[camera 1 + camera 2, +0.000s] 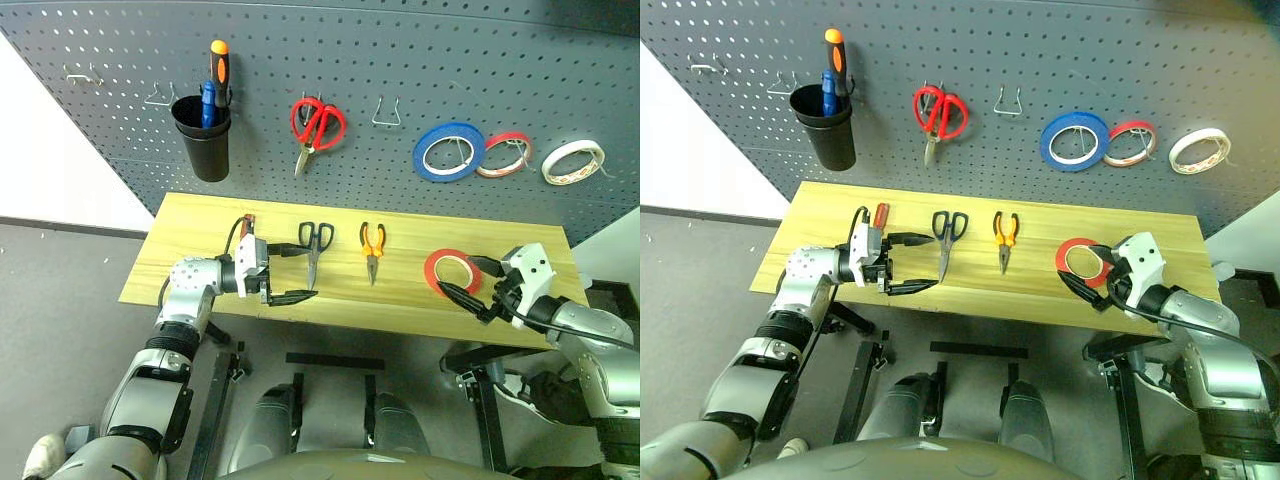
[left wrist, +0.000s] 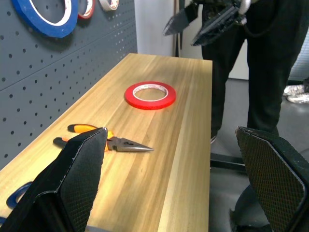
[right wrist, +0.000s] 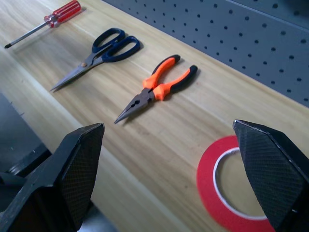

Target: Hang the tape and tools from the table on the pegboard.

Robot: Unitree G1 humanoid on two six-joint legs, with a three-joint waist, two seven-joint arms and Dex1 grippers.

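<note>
Next, my right gripper grips the near-side band (image 1: 436,284) (image 3: 207,195) of the red-orange tape, with one finger inside the tape's hole.
The red-orange tape (image 1: 451,270) lies flat on the right of the light wood table (image 1: 200,225). Orange-and-black pliers (image 1: 372,247) and dark-handled scissors (image 1: 315,245) lie side by side at the middle, and the red-handled screwdriver (image 3: 48,18) lies left of them. My left gripper (image 1: 285,273) hovers open just left of the scissors, pointing right. My right gripper (image 1: 470,285) is open right at the tape's near right edge, its fingers (image 3: 270,169) still above the roll. The dark grey pegboard (image 1: 400,60) rises behind the table.
On the pegboard hang red-handled scissors (image 1: 316,126), a blue tape roll (image 1: 449,151), a thin red-edged roll (image 1: 503,154), a pale roll (image 1: 573,162), a black cup (image 1: 203,133) holding screwdrivers, and bare wire hooks (image 1: 386,112). A person's dark trousers (image 2: 270,63) stand beyond the table's right end.
</note>
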